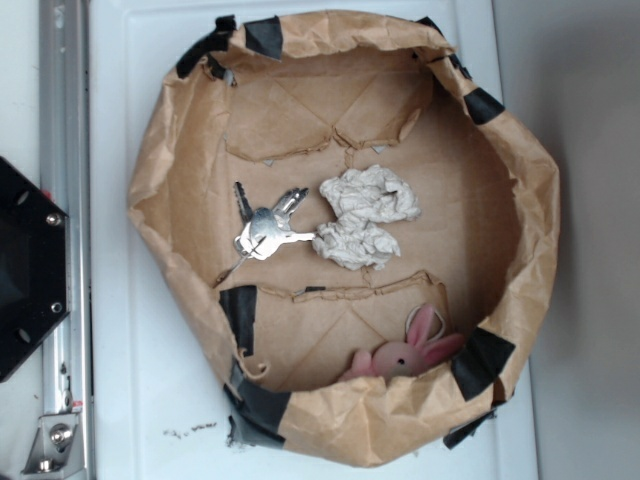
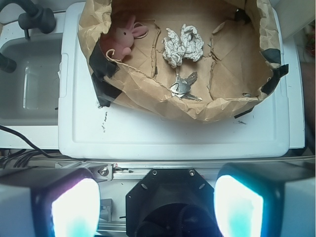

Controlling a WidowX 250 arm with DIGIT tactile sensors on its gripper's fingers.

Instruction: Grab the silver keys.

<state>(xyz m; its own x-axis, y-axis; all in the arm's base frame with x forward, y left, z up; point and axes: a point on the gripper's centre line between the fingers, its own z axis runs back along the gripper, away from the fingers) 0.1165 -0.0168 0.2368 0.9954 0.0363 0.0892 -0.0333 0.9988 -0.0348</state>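
Observation:
Next, I close my gripper on the thin ring (image 1: 233,269) (image 2: 174,89) of the silver keys, at the part that sticks out from the key heads, away from the white paper ball.
The silver keys (image 1: 265,230) lie fanned on a ring on the floor of a brown paper bag (image 1: 510,240), left of centre, one darker key pointing up-left. In the wrist view the silver keys (image 2: 182,87) rest near the bag's near wall. My gripper (image 2: 157,207) is far back from the bag, over the robot's black base, with its two glowing pads (image 2: 74,207) wide apart and nothing between them. The gripper does not show in the exterior view.
A crumpled white paper ball (image 1: 365,215) lies just right of the keys, almost touching them. A pink toy rabbit (image 1: 410,352) sits in the bag's lower part. The bag stands on a white tray (image 2: 173,138). The black robot base (image 1: 25,270) is at the left.

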